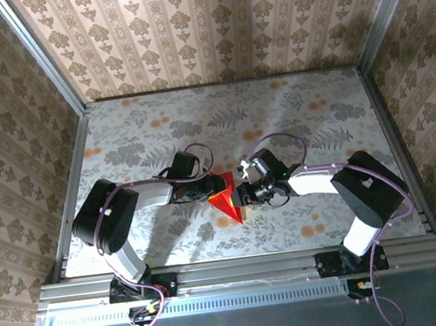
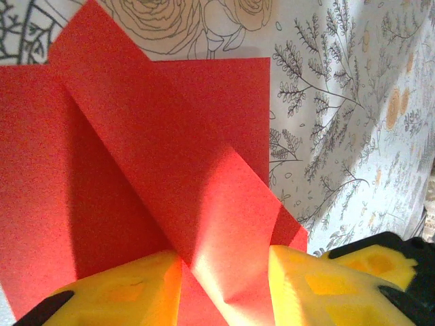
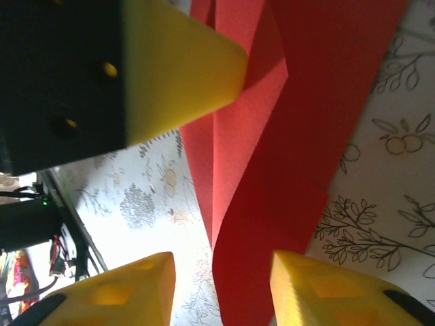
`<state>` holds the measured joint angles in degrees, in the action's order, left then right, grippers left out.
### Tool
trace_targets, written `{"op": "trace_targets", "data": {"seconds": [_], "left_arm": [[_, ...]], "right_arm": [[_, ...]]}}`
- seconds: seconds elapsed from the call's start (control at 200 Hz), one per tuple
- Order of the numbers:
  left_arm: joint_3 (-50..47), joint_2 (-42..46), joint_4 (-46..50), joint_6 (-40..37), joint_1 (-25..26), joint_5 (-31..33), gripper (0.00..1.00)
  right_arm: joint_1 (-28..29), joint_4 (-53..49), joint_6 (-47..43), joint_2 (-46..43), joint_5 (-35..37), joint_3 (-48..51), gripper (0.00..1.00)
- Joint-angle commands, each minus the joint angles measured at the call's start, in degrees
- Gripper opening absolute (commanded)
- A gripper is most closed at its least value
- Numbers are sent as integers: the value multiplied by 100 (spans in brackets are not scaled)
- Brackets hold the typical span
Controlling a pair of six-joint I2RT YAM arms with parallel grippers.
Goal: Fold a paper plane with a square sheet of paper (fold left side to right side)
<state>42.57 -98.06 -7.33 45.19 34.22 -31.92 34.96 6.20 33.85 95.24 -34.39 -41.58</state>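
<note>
My right gripper will pinch the flap's curled edge (image 3: 219, 248) and hold it while my left gripper backs off, because the paper flap is buckling beside my left gripper's finger.
The red square sheet of paper (image 1: 224, 200) lies part folded at the table's middle, tapering to a point toward the near edge. My left gripper (image 1: 210, 191) comes at it from the left and my right gripper (image 1: 242, 194) from the right. In the left wrist view the paper (image 2: 136, 170) shows a diagonal flap, and a raised fold stands between the parted yellow fingers (image 2: 129, 292) of the left gripper (image 2: 225, 288). In the right wrist view the paper (image 3: 299, 122) curls up between the spread jaws of the right gripper (image 3: 221, 292), with clear gaps. The left gripper's fingertips hover just over the sheet.
The floral tablecloth (image 1: 315, 111) covers the table, with open room behind and to both sides of the paper. Metal frame rails (image 1: 247, 269) run along the near edge, and patterned walls (image 1: 208, 21) close in the back and sides. Cables (image 1: 279, 141) loop over the arms.
</note>
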Motion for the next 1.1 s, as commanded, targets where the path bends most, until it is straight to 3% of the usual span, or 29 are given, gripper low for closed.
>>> {"op": "trace_targets", "data": {"seconds": [0.0, 0.505, 0.84, 1.095], "left_arm": [[10, -218, 237, -139, 68, 209, 39], [9, -187, 208, -121, 94, 214, 39], [12, -200, 232, -127, 94, 205, 39], [7, -187, 246, -134, 94, 204, 39]], "right_arm": [[-152, 408, 214, -140, -362, 163, 44], [-174, 646, 399, 595, -560, -292, 40], [-167, 329, 265, 722, -356, -403, 18], [-174, 61, 170, 700, -92, -403, 11]]}}
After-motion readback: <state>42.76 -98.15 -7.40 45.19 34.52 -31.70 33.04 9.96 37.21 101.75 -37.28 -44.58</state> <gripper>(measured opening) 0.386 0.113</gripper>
